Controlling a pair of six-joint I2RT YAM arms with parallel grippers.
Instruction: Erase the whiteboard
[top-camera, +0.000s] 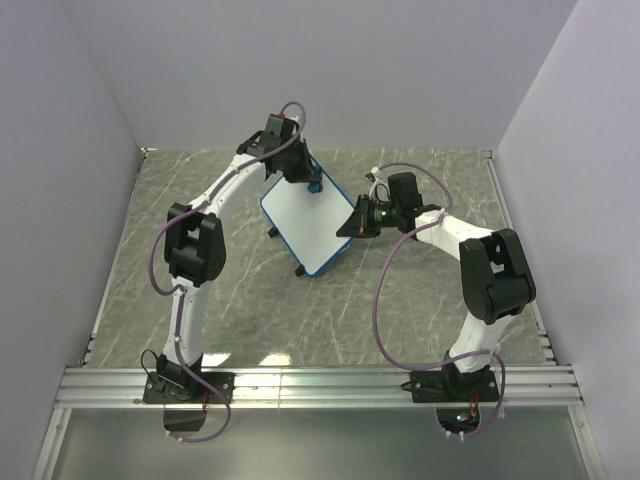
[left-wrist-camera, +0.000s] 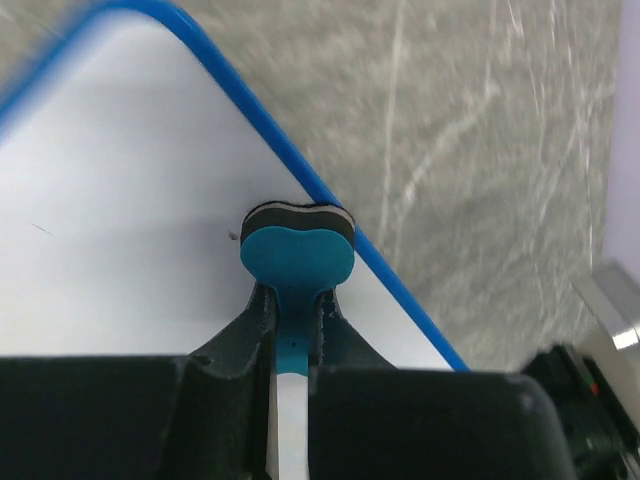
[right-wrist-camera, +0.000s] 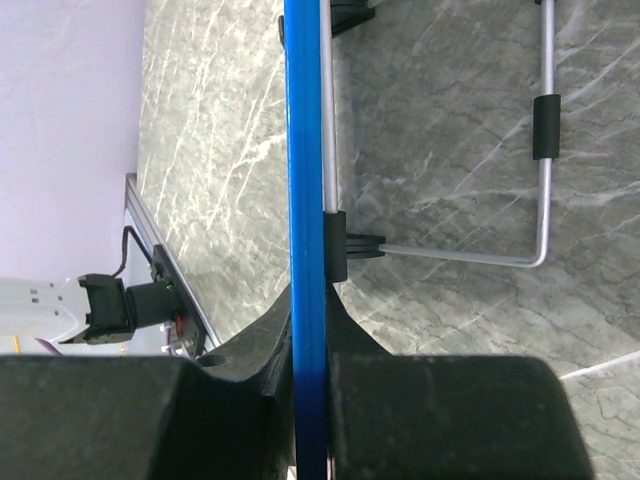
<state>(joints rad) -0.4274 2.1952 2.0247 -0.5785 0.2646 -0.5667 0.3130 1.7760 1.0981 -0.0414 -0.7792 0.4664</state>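
Observation:
The robot's left gripper should set the blue eraser down on the marble table (top-camera: 244, 252) next to the board's black feet.
The whiteboard (top-camera: 308, 226) is a small white board with a blue frame, tilted above the marble table. Its face looks clean in the top view but shows two small dark marks in the left wrist view (left-wrist-camera: 130, 220). My left gripper (top-camera: 305, 177) is shut on the blue bone-shaped eraser (left-wrist-camera: 297, 258), whose felt pad presses on the board near its blue edge. My right gripper (top-camera: 352, 221) is shut on the board's right edge; the right wrist view shows the blue frame (right-wrist-camera: 305, 160) edge-on between the fingers (right-wrist-camera: 258, 362). The board's metal stand (right-wrist-camera: 470, 256) shows behind it.
The grey marble table top (top-camera: 250, 310) is bounded by white walls. An aluminium rail (top-camera: 320, 385) carries both arm bases at the near edge. The board's black feet (top-camera: 299, 271) hang near the table.

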